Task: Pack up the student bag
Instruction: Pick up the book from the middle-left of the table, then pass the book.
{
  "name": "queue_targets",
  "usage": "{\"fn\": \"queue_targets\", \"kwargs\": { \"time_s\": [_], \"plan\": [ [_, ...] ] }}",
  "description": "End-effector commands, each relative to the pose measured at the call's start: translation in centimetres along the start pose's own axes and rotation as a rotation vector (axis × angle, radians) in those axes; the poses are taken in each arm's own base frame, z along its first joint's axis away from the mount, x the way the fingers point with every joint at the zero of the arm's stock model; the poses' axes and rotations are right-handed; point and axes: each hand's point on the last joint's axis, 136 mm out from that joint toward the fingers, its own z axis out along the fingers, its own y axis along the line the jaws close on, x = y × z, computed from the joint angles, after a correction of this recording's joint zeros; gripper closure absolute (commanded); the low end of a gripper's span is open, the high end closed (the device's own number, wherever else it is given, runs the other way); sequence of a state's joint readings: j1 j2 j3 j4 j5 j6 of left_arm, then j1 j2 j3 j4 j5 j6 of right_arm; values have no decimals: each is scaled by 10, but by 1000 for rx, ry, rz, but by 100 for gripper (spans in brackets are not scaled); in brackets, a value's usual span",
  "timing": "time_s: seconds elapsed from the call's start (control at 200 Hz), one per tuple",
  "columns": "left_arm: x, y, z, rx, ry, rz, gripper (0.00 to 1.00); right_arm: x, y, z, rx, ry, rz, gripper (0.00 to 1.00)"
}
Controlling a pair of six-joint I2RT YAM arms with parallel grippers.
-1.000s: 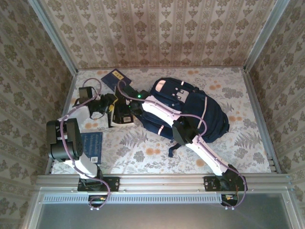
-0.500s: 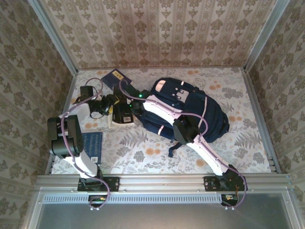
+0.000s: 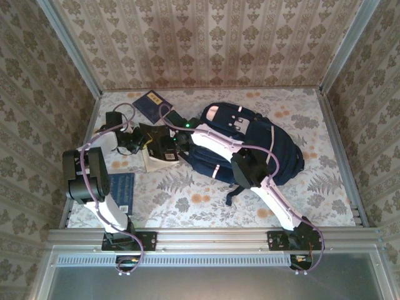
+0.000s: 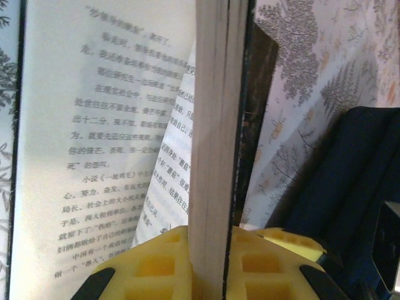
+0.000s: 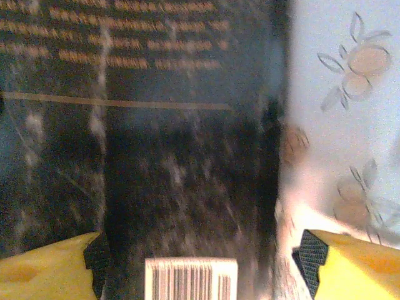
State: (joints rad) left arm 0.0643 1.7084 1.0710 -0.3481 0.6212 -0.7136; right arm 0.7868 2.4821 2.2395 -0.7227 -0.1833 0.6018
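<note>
My right gripper needs to take the back cover's far edge (image 5: 278, 147) before my left gripper lets go, because the book hangs open with printed pages outside my left gripper's fingers.
The student bag (image 3: 256, 140), a large navy backpack with pale stripes, lies on its side at centre right of the table; its dark fabric (image 4: 340, 187) also appears in the left wrist view. An open book (image 3: 156, 159) with white pages lies just left of it. My left gripper (image 3: 142, 139) (image 4: 215, 250) is shut on this book's page block (image 4: 215, 125), one yellow finger on each side, and a printed page (image 4: 81, 125) fans out to the left. My right gripper (image 3: 164, 149) (image 5: 200, 262) stands open just above the book's dark back cover (image 5: 175, 156), by its barcode (image 5: 190, 278).
A dark blue book (image 3: 149, 103) lies at the back left. Another blue book (image 3: 120, 190) lies near the front left, beside the left arm. The floral tablecloth (image 3: 187, 194) is bordered by patterned walls at the back and both sides.
My left gripper has shut on the open book's page block. My right gripper and the book have shifted slightly to the right.
</note>
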Motion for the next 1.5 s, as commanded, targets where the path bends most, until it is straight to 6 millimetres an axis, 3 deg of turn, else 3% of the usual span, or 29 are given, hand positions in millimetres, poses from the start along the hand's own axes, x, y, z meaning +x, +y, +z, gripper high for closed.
{"fn": "queue_targets", "kwargs": {
  "time_s": [0.0,0.16,0.33,0.46,0.65,0.835,0.945,1.055,1.17,1.205,1.295,1.395,1.495],
  "plan": [
    [3,-37,-34,105,-31,41,100,-9,11,-74,26,-86,-26,15],
    [28,-69,-58,227,-33,87,100,-15,4,-146,-28,-228,79,13],
    [66,-104,-94,343,-62,201,100,-8,-6,-195,-197,-307,193,10],
    [100,-137,-125,460,-92,298,100,9,-2,-209,-376,-256,243,6],
    [149,-178,-161,616,-99,423,100,32,4,-233,-494,-286,219,0],
    [191,-205,-166,692,-10,498,100,45,41,-266,-775,-302,153,1],
    [206,-207,-163,691,21,529,100,55,48,-277,-835,-347,124,5],
    [209,-200,-162,658,16,543,100,66,48,-292,-869,-391,111,18],
    [210,-188,-159,607,2,543,95,74,40,-296,-861,-428,131,43],
    [211,-184,-157,598,11,541,90,76,37,-297,-852,-432,136,50],
    [212,-173,-147,558,30,537,60,81,36,-300,-839,-437,133,70],
    [212,-156,-138,488,30,543,43,85,32,-304,-812,-443,121,90],
    [205,-143,-130,425,-4,543,27,91,31,-309,-803,-442,95,100]
  ]
}}
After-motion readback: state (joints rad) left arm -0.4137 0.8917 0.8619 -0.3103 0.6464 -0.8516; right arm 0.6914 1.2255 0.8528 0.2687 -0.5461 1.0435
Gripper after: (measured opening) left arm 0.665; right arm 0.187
